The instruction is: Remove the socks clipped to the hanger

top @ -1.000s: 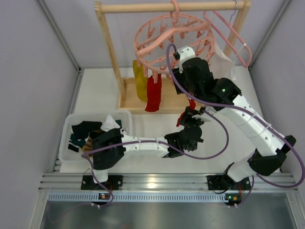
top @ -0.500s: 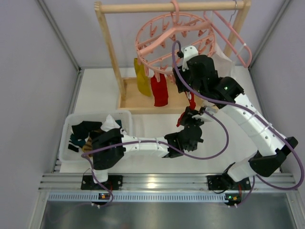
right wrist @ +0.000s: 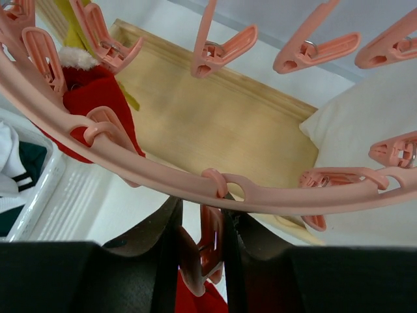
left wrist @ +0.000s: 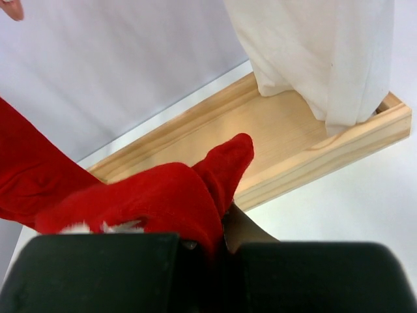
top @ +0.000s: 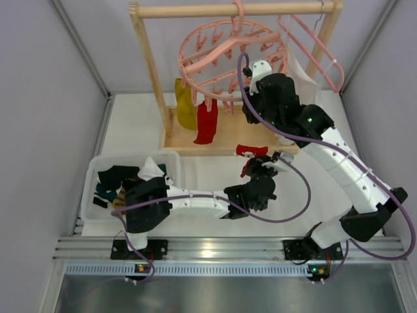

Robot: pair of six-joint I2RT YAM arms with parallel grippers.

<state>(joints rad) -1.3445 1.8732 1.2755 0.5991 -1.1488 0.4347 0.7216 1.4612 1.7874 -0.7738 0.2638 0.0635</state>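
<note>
The red sock will go down from my left gripper into the white bin, on the dark socks [top: 135, 180] next to the white piece.
The round pink hanger [top: 228, 55] hangs from the wooden rack and swings left. A mustard sock [top: 184, 104] and a red sock [top: 207, 122] are still clipped to its left side; the red one [right wrist: 91, 98] also shows in the right wrist view. My right gripper [right wrist: 202, 241] [top: 251, 112] is under the ring [right wrist: 195, 182], shut on a pink clip [right wrist: 207, 244], pinching its legs together. Just below that clip is another red sock [top: 251, 151] [left wrist: 176, 195]. My left gripper [left wrist: 228, 228] [top: 253, 164] is shut on it, and the sock droops slack over the fingers.
A white bin [top: 98, 163] at the left holds several dark socks [top: 114, 179]. The rack's wooden base [left wrist: 280, 137] lies just ahead of the left gripper. A white cloth bag [left wrist: 319, 59] and a plain pink hanger [top: 319, 45] hang at the right.
My right gripper has closed on the clip. The ring has swung left with its two hanging socks. The red sock in my left gripper has dropped from taut to slack.
</note>
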